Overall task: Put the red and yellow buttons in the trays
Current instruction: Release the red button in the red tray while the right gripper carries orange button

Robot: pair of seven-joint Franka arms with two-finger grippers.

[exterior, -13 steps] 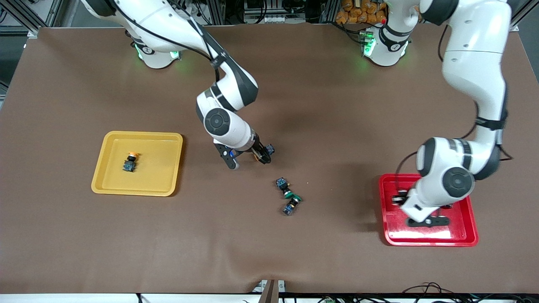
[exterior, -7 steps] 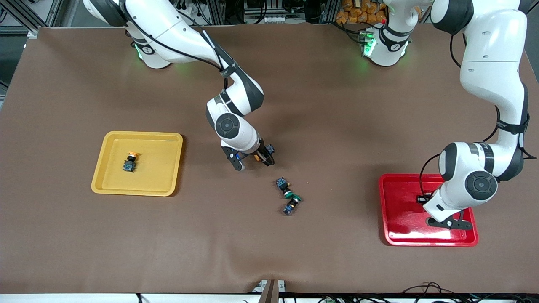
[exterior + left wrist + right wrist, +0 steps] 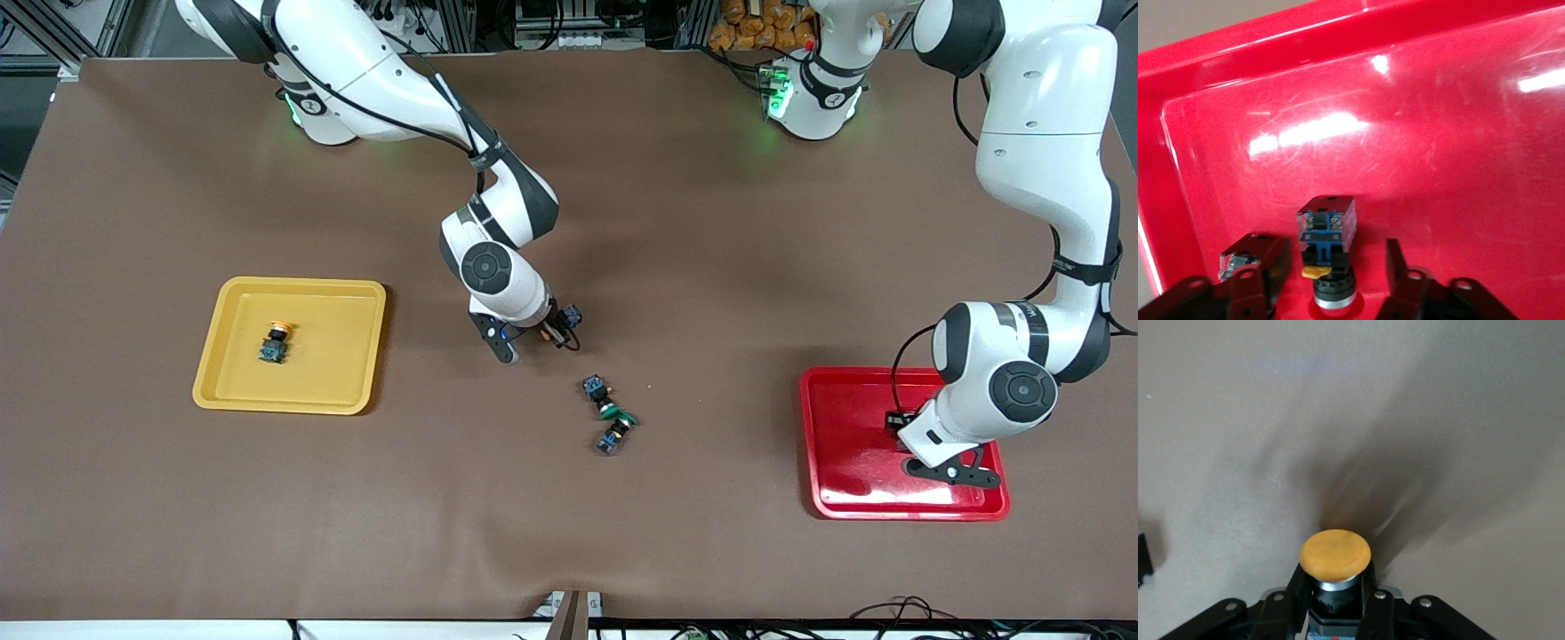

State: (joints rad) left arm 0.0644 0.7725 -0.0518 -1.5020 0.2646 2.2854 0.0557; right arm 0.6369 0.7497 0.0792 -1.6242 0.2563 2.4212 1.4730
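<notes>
I will release the yellow-capped button with my right gripper beside the yellow tray's own button (image 3: pixel 332 341), on the green-capped buttons' side.
My right gripper (image 3: pixel 556 333) is down at the table's middle, shut on a yellow-capped button (image 3: pixel 1335 555); its fingers (image 3: pixel 1295 590) clamp the black body under the cap. My left gripper (image 3: pixel 898 425) hangs low in the red tray (image 3: pixel 845 453) and is open. A red-capped button (image 3: pixel 1328 230) lies on the tray floor between its fingers (image 3: pixel 1397 267), touching neither. A second button (image 3: pixel 1238 257) lies beside one finger. The yellow tray (image 3: pixel 338 356), toward the right arm's end, holds one yellow button (image 3: pixel 276 342).
Two green-capped buttons (image 3: pixel 597 391) (image 3: pixel 613 434) lie together on the brown mat, nearer the front camera than my right gripper. The left arm's elbow and wrist hang over the red tray and hide part of it.
My right gripper came down and shut on the yellow button. My left gripper shifted along the red tray toward the left arm's end and opened, letting go of the red button.
</notes>
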